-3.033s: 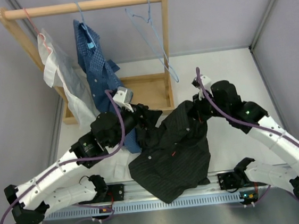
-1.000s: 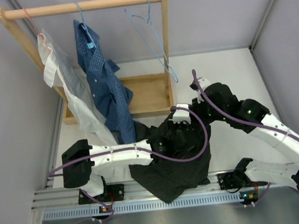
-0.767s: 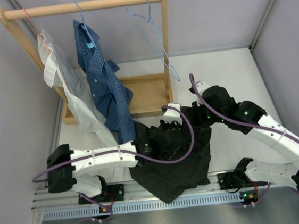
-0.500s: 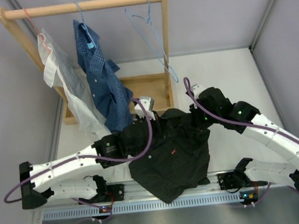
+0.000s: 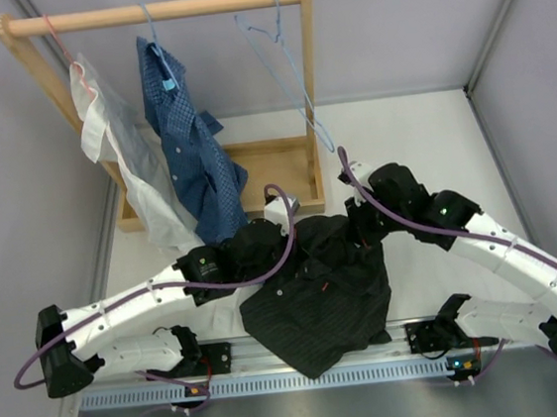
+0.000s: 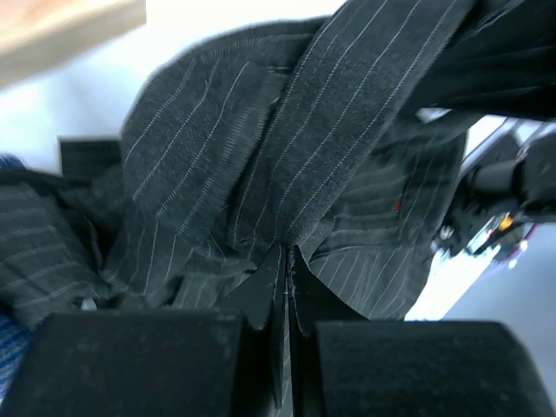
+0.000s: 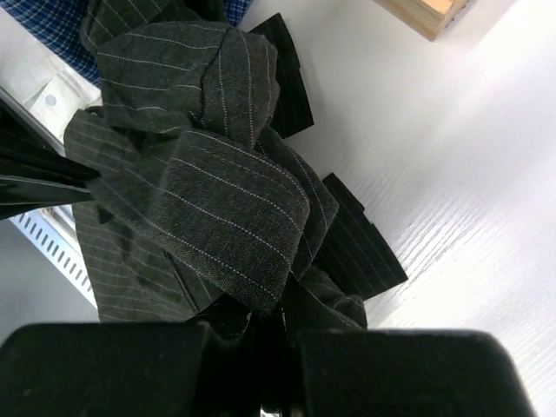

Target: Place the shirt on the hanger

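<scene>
The shirt's upper edge is in both my grippers, so next my left gripper takes over my right gripper's fold (image 7: 233,213), which frees my right gripper to get the hanger.
The black pinstriped shirt (image 5: 318,304) lies bunched on the white table in front of the arm bases, its upper edge pulled up between both grippers. My left gripper (image 5: 299,234) is at the shirt's upper left, and the left wrist view shows it (image 6: 287,254) shut on a fold of the striped cloth (image 6: 347,130). At the upper right edge my right gripper (image 5: 358,228) is also shut on the cloth; in the right wrist view a fold (image 7: 200,200) drapes over it (image 7: 280,317). The light-blue wire hanger (image 5: 295,77) hangs empty on the rack's rod, beyond both grippers.
A wooden rack (image 5: 158,10) stands at the back left with its base tray (image 5: 274,169) just behind the grippers. A white shirt (image 5: 117,146) and a blue checked shirt (image 5: 192,148) hang on it. A metal rail (image 5: 276,378) runs along the near edge.
My left arm, stretched right across the shirt a second ago, has drawn back left to the shirt's upper left. My right gripper has shifted a little left. The shirt's upper edge is more bunched.
</scene>
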{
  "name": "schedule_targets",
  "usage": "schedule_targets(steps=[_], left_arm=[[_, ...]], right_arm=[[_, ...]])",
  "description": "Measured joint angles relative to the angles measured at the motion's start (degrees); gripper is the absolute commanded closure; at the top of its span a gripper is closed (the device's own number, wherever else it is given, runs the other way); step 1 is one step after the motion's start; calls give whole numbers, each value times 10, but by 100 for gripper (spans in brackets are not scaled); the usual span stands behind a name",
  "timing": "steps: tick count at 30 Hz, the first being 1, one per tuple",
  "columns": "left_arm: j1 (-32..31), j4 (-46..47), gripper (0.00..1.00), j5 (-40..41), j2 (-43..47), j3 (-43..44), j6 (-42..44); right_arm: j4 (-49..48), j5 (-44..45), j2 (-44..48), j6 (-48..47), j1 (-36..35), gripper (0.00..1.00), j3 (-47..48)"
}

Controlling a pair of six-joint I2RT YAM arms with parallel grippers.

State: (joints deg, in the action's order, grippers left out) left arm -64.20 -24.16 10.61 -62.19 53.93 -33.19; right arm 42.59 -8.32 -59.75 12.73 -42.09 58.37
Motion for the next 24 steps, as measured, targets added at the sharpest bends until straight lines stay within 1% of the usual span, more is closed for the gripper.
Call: schedule_targets(steps=[4,6,10,11,13,17,20,22,24], left_arm=[[-1,-3,100,-4,-10,-6,-5],[-7,-7,99,13,-10,-6,-10],[-44,-9,92,61,-15,-6,-19],[-54,-9,88,71,-17,-6,-20],[-76,-11,85,97,-20,-6,-22],[-110,-12,76,144,-21,-6,-22],[-129,-13,74,177,-28,-6,-23],[-138,-14,69,196,-39,-6,-25],[-148,-15,68,221,-53,-6,-31]], right_arm=[[1,14,-5,21,-19,100,0],[2,38,-17,40,-35,100,1],[4,91,-48,82,-76,100,6],[3,101,-57,91,-85,100,9],[3,118,-73,105,-97,100,17],[3,137,-94,121,-106,100,31],[4,148,-109,129,-107,100,47],[4,150,-119,130,-107,100,59],[4,153,-128,131,-107,100,71]])
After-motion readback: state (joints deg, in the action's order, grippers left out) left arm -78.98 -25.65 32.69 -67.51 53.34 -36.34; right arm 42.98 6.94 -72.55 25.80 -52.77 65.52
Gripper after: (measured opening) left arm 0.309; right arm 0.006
